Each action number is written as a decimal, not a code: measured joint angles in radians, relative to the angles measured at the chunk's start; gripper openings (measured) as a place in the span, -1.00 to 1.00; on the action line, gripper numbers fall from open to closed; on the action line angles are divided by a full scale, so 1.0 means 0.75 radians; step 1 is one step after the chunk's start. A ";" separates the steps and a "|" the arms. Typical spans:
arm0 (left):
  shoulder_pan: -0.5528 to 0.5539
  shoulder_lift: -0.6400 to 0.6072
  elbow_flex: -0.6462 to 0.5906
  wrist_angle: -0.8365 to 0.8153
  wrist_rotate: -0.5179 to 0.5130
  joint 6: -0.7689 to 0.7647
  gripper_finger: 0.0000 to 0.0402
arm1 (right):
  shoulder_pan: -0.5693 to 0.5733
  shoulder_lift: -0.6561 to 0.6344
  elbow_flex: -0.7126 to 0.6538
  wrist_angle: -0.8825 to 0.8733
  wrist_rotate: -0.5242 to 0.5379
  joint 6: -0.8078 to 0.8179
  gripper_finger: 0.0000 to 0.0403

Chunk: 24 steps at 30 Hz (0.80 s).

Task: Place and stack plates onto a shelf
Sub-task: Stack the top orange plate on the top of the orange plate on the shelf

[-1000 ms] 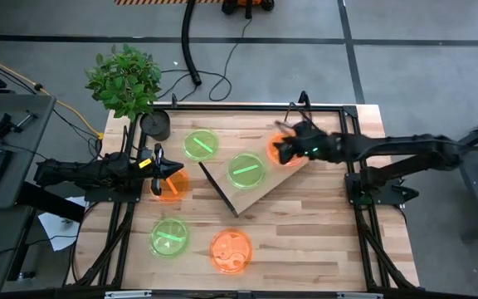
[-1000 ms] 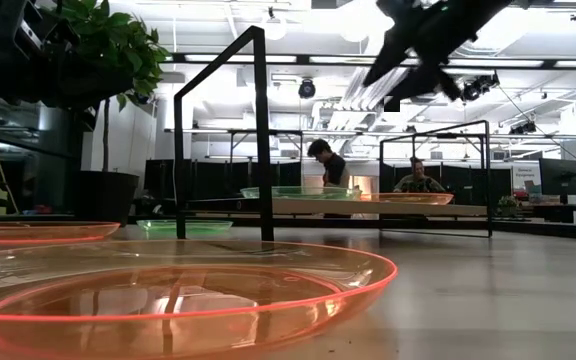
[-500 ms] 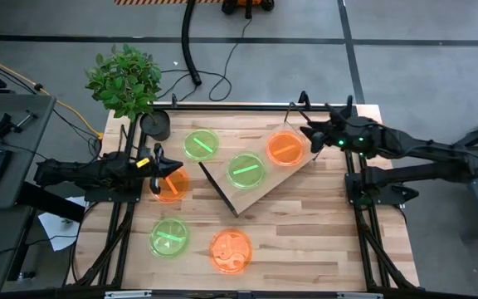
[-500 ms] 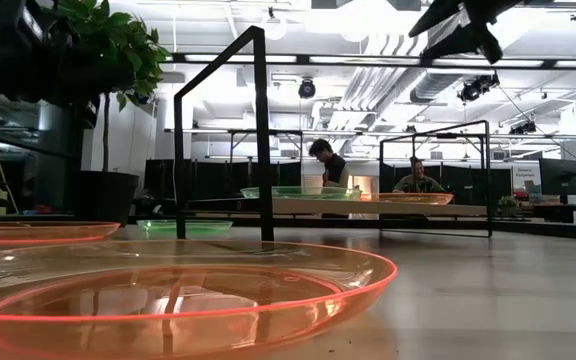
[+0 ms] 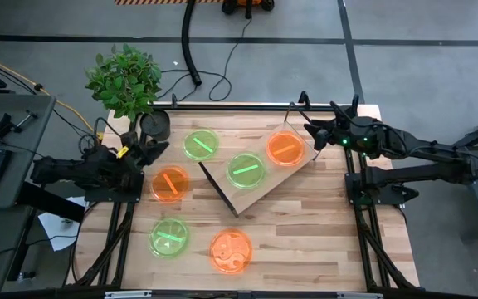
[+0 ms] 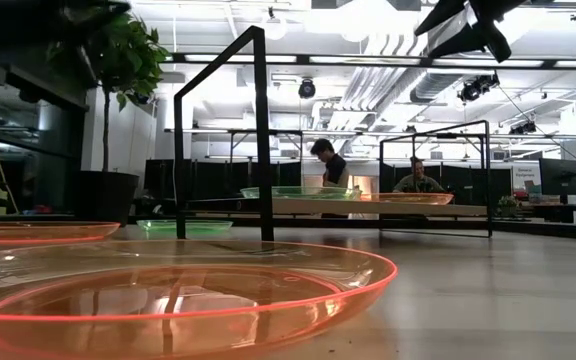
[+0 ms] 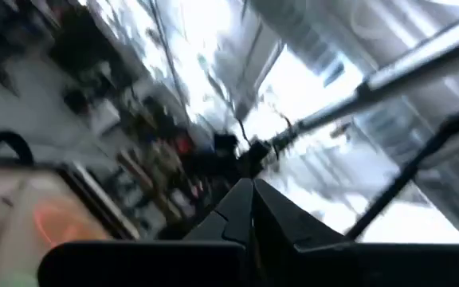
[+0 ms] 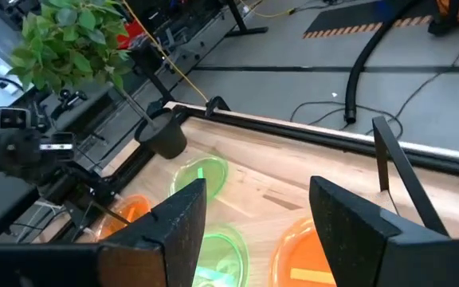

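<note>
My left gripper needs to next close on the near-side rim of the orange plate (image 5: pixel 181 199) that lies between the green plates on the tabletop.
The shelf (image 5: pixel 264 184) lies askew mid-table, its wood board carried on black wire end frames. A green plate (image 5: pixel 246 169) and an orange plate (image 5: pixel 286 149) rest flat on the board. Flat on the tabletop are a green plate (image 5: pixel 200 144), an orange plate (image 5: pixel 169 183), another green plate (image 5: pixel 169 237) and another orange plate (image 5: pixel 231 250). My right gripper (image 5: pixel 314 133) hovers open just off the shelf's far right end, beside the orange plate (image 8: pixel 305 259). My left gripper (image 5: pixel 146 150) is shut, raised beyond the left orange plate, holding nothing.
A leafy plant (image 5: pixel 124 79) in a dark pot (image 5: pixel 155 124) stands at the table's far left corner, close to my left gripper. The shelf's tall black end frame (image 6: pixel 258 130) rises mid-table. Bare wood (image 5: pixel 322 224) shows on the table's near right. People stand in the room behind.
My right gripper drew back from over the orange plate on the shelf toward the table's right edge and rose; that plate now lies uncovered on the board. My left gripper pulled away from over the left orange plate toward the far left corner and tipped upward.
</note>
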<state>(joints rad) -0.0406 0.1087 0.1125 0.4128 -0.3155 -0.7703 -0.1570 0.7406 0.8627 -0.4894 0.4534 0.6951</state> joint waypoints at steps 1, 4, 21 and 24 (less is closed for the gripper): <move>0.000 0.049 0.057 -0.064 0.031 -0.017 -0.94 | 0.000 0.000 0.000 -0.005 0.000 0.006 0.02; 0.000 0.234 0.292 -0.439 0.205 -0.042 -0.80 | 0.000 0.000 0.000 -0.005 0.000 0.005 0.02; -0.183 1.251 0.672 -1.677 0.486 -0.293 -0.17 | 0.001 0.001 0.000 -0.149 0.000 0.009 0.02; -0.192 1.357 0.677 -1.607 0.451 -0.349 -0.16 | 0.001 0.001 0.000 -0.155 -0.001 0.006 0.02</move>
<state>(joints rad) -0.1847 1.1261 0.6205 -0.7926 0.0224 -1.0323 -0.1566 0.7414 0.8627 -0.6055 0.4526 0.6998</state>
